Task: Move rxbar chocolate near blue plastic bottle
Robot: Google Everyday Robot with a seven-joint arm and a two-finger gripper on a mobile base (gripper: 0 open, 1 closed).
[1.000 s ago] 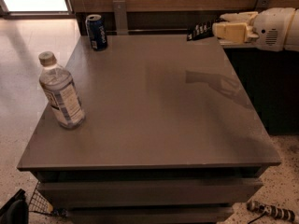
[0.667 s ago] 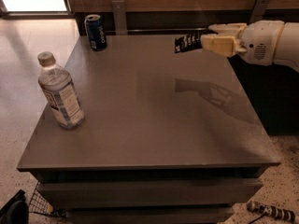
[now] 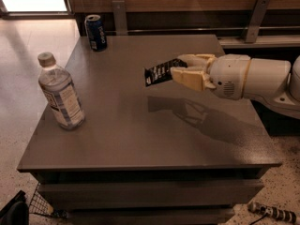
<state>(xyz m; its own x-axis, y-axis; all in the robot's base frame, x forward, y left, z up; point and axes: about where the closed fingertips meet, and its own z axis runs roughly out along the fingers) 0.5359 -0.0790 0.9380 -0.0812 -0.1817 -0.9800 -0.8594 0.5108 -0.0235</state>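
Observation:
My gripper needs to release the rxbar chocolate on the grey table (image 3: 113, 113) next to the plastic bottle, on the inner side of that bottle.
My gripper (image 3: 180, 69) reaches in from the right over the middle of the grey table (image 3: 140, 139). It is shut on the rxbar chocolate (image 3: 161, 71), a flat black bar with white lettering, held in the air above the tabletop and sticking out to the left. The plastic bottle (image 3: 61, 93), clear with a pale cap and a white-and-blue label, stands upright near the table's left edge, well to the left of the bar.
A dark blue soda can (image 3: 96, 32) stands at the table's back left corner. A wooden wall with metal brackets (image 3: 253, 18) runs behind the table. A dark basket (image 3: 23, 207) sits on the floor at the lower left.
My gripper has moved left across the table with the rxbar chocolate in it, from the back right edge to over the middle. The bottle and can have not moved.

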